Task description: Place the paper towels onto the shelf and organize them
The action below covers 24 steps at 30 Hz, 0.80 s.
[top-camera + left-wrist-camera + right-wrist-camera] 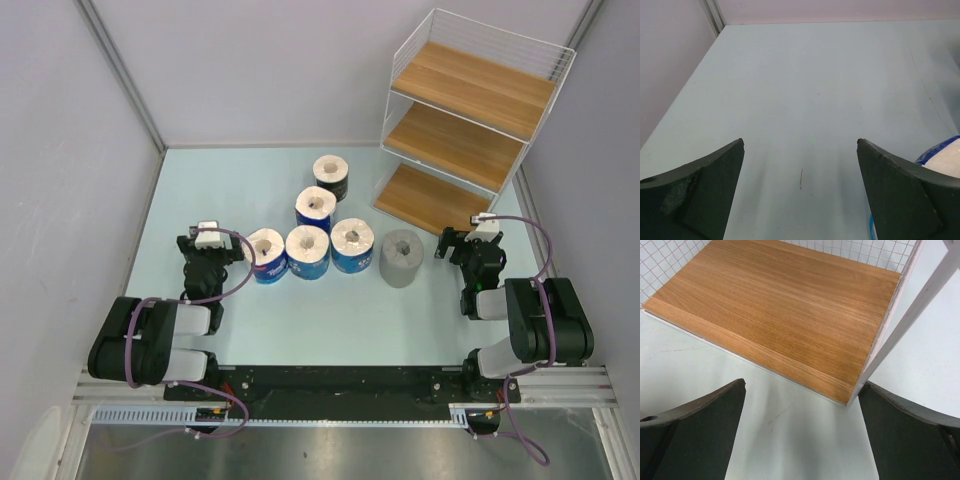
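Note:
I should close my right gripper on the near-side top rim (414,246) of the grey paper towel roll, with one finger inside the roll's center hole.
Six paper towel rolls stand on the table: four blue-wrapped ones (266,255), (308,251), (352,245), (315,208), a black one (331,176) behind them and a plain grey one (402,257) to the right. The three-tier wooden shelf (470,92) stands at the back right, with nothing on its boards. My left gripper (208,244) is open and empty just left of the leftmost blue roll, whose edge shows in the left wrist view (944,157). My right gripper (472,240) is open and empty in front of the bottom board (785,310).
Grey walls enclose the pale table (250,170) on the left, back and right. The shelf's white corner post (910,315) stands close to my right gripper's right finger.

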Each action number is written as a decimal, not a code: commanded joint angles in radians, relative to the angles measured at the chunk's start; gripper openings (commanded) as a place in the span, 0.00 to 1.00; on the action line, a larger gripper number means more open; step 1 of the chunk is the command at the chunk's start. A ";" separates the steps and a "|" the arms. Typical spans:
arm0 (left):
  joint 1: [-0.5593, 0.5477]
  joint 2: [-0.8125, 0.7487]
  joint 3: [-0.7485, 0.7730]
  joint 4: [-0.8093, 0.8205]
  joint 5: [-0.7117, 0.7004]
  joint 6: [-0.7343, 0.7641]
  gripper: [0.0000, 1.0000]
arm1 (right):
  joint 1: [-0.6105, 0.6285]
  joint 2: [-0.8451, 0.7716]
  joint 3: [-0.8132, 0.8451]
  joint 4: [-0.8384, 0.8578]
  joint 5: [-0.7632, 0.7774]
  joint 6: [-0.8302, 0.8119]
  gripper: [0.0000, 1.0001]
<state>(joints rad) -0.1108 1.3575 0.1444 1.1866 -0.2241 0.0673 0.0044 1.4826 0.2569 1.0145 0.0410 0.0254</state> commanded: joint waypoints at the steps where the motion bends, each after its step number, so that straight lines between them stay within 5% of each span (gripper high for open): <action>1: 0.003 -0.017 0.012 0.028 0.031 -0.017 1.00 | 0.003 -0.002 0.027 0.036 -0.018 -0.001 1.00; 10: 0.003 -0.015 0.014 0.025 0.032 -0.017 1.00 | 0.012 -0.050 0.042 0.004 0.029 -0.004 1.00; 17: 0.003 -0.015 0.014 0.024 0.032 -0.017 1.00 | 0.115 -0.390 0.090 -0.348 0.119 -0.019 1.00; 24: 0.003 -0.015 0.014 0.025 0.032 -0.017 1.00 | 0.177 -0.593 0.226 -0.785 0.185 0.206 1.00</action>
<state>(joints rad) -0.1108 1.3575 0.1444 1.1866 -0.2237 0.0673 0.1558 0.9474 0.3706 0.5243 0.1715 0.1047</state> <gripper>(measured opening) 0.996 0.995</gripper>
